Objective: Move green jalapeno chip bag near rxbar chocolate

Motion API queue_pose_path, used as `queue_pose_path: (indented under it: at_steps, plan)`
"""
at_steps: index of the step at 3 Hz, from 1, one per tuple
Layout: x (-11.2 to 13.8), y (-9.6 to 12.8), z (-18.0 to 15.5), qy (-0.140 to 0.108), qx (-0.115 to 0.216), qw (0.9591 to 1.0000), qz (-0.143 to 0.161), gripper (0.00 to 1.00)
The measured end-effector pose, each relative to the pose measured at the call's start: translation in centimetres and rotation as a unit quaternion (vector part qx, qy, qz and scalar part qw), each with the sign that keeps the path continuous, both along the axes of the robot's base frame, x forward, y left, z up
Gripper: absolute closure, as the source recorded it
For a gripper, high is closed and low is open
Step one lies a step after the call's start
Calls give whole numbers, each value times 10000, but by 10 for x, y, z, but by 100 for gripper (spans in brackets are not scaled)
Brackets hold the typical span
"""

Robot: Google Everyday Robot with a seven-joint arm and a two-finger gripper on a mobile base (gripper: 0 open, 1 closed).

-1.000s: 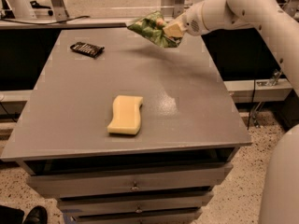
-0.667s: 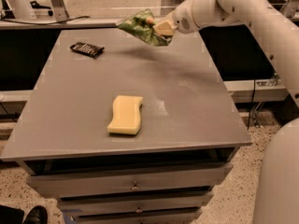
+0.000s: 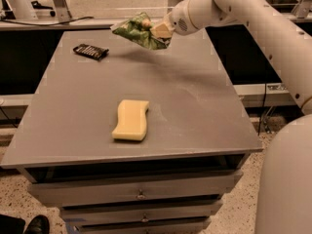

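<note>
My gripper will let the green jalapeno chip bag, now held above the grey table, go on the table (image 3: 110, 38) just behind the rxbar chocolate.
The green jalapeno chip bag (image 3: 132, 30) is a crinkly bright-green bag, held in the air above the far middle of the grey table (image 3: 195, 106). My gripper (image 3: 155, 29) is shut on the bag's right end, coming in from the upper right on the white arm. The rxbar chocolate (image 3: 90, 51) is a small flat dark bar lying on the table at the far left, to the left of and below the bag.
A pale yellow wavy sponge (image 3: 130, 119) lies in the middle of the table towards the front. Drawers (image 3: 141, 195) sit under the table front. A shoe (image 3: 35, 224) shows at the bottom left on the floor.
My gripper has carried the green bag to the left, closer to the dark bar. The bar and sponge have not moved.
</note>
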State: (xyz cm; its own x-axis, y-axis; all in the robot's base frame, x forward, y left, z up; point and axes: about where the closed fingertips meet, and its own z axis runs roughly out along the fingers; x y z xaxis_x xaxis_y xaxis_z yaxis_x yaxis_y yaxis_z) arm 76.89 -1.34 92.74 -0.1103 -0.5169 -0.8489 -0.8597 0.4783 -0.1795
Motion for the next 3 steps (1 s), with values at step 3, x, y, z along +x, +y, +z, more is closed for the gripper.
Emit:
queue_pose_path:
  at_steps: [3]
  plan:
    - [25,51,9,-302,463,9983,-157,100]
